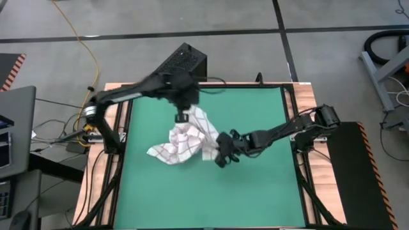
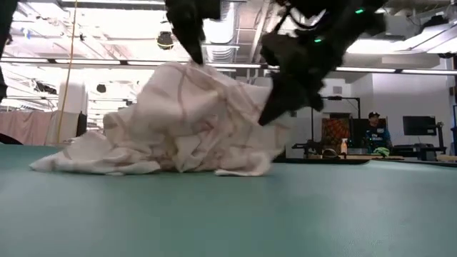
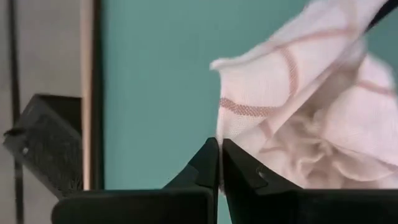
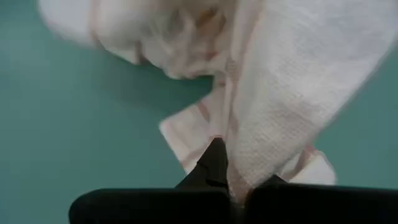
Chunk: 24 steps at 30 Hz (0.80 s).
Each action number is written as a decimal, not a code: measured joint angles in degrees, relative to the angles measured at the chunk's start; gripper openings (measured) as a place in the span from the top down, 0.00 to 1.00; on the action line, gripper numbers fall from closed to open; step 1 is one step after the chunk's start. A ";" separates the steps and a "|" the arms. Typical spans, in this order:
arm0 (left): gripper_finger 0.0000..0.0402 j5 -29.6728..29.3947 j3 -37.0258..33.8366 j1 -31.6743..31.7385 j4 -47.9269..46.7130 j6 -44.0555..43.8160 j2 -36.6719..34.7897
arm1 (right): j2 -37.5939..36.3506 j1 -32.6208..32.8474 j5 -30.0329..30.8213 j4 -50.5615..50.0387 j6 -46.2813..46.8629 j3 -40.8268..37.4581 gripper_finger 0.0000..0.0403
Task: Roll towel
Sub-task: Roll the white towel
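Note:
My left gripper is going to release the corner of the white towel on the bare green mat just nearside of the crumpled folds (image 1: 190, 176).
The white towel with thin red check lines (image 1: 185, 139) lies crumpled on the green mat (image 1: 255, 115). Its lower folds rest on the mat (image 2: 143, 160) and two parts are drawn up. My left gripper (image 1: 182, 116) is above the towel's far side, shut on it. My right gripper (image 1: 222, 152) is at the towel's right side, shut on it. In the low view the left gripper (image 2: 194, 53) stands higher than the right gripper (image 2: 282, 100). My left gripper pinches an edge of the towel (image 3: 225, 134) between its two shut fingers, coming from above and pointing down. The held part is raised into a peak (image 2: 187, 70), and the cloth hangs from it down to the mat. My right gripper pinches a fold of the towel (image 4: 239, 163) between its two fingers, slanting down from the table's right side. One layer or several, I cannot tell. The held part is lifted off the mat (image 2: 265, 107), and a lower flap (image 4: 186, 134) stays on it.
A black box-like object (image 1: 184, 61) stands just beyond the mat's far edge, and it also shows in the left wrist view (image 3: 43, 143). The mat has bare green room at the near side and right. A person (image 2: 373, 132) sits far off in the room.

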 joint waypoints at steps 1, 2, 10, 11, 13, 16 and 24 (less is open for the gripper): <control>1.00 -0.02 -0.11 0.06 0.03 -1.72 -1.94 | 0.00 -1.56 -0.10 0.69 -1.31 0.72 0.98; 1.00 -0.20 -0.15 0.06 -0.35 -3.25 -3.76 | 0.00 -3.09 -0.84 1.16 -3.15 1.88 0.98; 1.00 -8.85 -0.17 -3.40 -5.87 -12.31 -16.03 | 0.01 -11.36 -2.71 -2.46 -24.36 17.40 0.98; 1.00 -10.35 -0.20 -4.15 -6.27 -13.10 -17.43 | 0.02 -11.76 -2.64 -4.35 -27.53 19.65 0.98; 1.00 -14.21 -0.20 -5.63 -5.00 -13.09 -20.47 | 0.02 -12.57 -1.88 -9.09 -34.54 24.44 0.98; 1.00 -22.25 -0.20 -6.87 1.85 -10.43 -23.79 | 0.11 -14.12 2.86 -16.51 -43.99 31.89 0.98; 1.00 -30.33 -0.17 -4.04 29.44 8.54 -25.61 | 0.11 -19.93 25.36 -22.69 -64.17 49.89 0.98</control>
